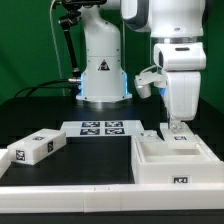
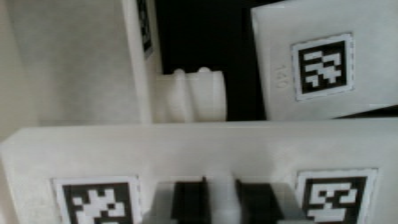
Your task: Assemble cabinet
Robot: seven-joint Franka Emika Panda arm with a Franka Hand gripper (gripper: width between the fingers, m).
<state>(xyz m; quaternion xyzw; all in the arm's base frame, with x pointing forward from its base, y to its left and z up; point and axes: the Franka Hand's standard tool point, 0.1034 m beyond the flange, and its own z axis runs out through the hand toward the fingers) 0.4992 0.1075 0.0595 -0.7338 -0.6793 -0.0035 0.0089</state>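
Next, I release the tagged white piece inside the cabinet box, in the half (image 1: pixel 190 153) away from the marker board.
The cabinet box (image 1: pixel 172 160) is a large white open box at the exterior view's right front, with a tag on its near face. My gripper (image 1: pixel 176 127) points straight down at the box's back rim. In the wrist view my gripper (image 2: pixel 222 206) has its dark fingers (image 2: pixel 178 206) almost together, with only a thin pale strip between them. They stand in front of a flat white face (image 2: pixel 214 155) with a tag on each side. A round white peg (image 2: pixel 196 95) and another tagged white panel (image 2: pixel 329 68) lie beyond.
A loose white tagged block (image 1: pixel 35 148) lies at the exterior view's left. The marker board (image 1: pixel 100 128) lies in the middle, in front of the white robot base (image 1: pixel 103 70). A small white piece (image 1: pixel 150 133) sits beside the box's back corner. A white ledge (image 1: pixel 60 198) runs along the front.
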